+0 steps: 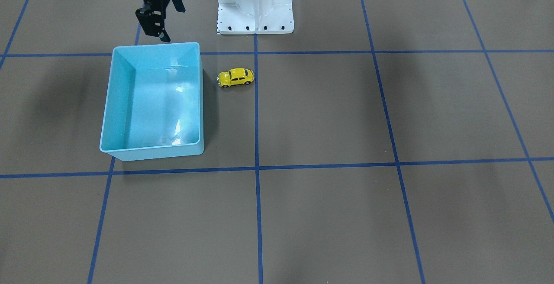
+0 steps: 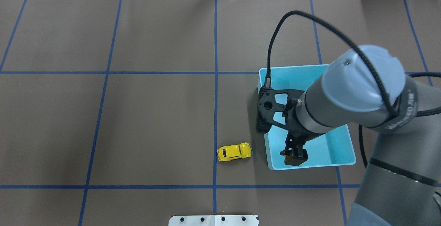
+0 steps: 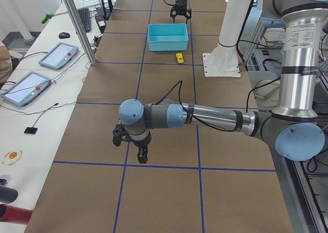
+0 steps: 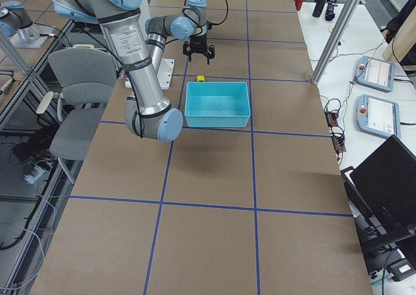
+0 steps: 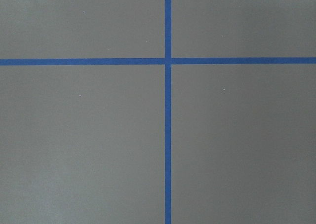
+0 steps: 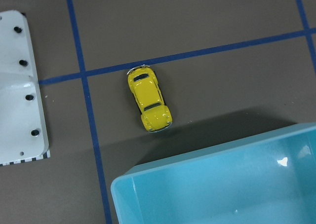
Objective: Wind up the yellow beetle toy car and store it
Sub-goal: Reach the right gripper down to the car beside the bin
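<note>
My right gripper should next move to the yellow beetle toy car and shut across the middle of its body (image 1: 236,77) (image 6: 147,93), on the doors below the roof.
The yellow beetle toy car (image 1: 236,77) stands on its wheels on the brown table, just beside the light-blue bin (image 1: 113,102), on the side toward the table's centre line. It also shows in the overhead view (image 2: 234,151) and the right wrist view (image 6: 149,99). The bin (image 2: 293,67) holds nothing. My right gripper (image 2: 295,157) hangs open and empty in the air over the bin's robot-side wall, apart from the car; it shows in the front view too (image 1: 172,24). My left gripper (image 3: 141,153) hovers over bare table far from both; I cannot tell if it is open.
The white robot pedestal base (image 1: 255,15) stands close behind the car. Blue tape lines cross the table. Tablets (image 3: 56,56) and a metal post (image 3: 77,22) stand on the side bench, off the brown table.
</note>
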`<state>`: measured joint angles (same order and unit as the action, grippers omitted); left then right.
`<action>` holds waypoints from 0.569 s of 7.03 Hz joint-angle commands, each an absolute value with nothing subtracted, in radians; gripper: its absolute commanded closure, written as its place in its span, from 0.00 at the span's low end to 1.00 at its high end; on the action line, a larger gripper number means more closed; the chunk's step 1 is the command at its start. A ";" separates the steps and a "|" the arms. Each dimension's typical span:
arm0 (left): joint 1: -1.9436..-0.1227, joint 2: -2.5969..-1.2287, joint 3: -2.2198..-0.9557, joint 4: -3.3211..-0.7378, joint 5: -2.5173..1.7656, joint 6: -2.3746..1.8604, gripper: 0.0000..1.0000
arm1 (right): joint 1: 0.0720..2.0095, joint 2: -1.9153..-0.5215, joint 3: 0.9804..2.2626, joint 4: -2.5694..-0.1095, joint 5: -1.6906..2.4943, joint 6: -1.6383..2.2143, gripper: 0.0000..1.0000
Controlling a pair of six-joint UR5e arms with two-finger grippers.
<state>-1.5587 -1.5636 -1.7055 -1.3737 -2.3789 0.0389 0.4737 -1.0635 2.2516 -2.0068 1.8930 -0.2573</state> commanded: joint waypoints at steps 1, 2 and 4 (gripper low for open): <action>-1.560 -1.555 -1.689 -1.373 -2.378 0.035 0.00 | 0.411 -0.991 2.099 -1.932 1.845 -0.372 0.00; -1.559 -1.558 -1.671 -1.373 -2.379 0.034 0.00 | 0.388 -0.992 2.044 -1.855 1.823 -0.376 0.00; -1.559 -1.569 -1.672 -1.374 -2.378 0.035 0.00 | 0.329 -1.000 1.979 -1.764 1.760 -0.371 0.00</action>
<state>-1.5594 -1.5610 -1.6755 -1.3740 -2.3788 0.0350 0.3643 -0.9980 2.0233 -1.8222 1.7974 -0.3707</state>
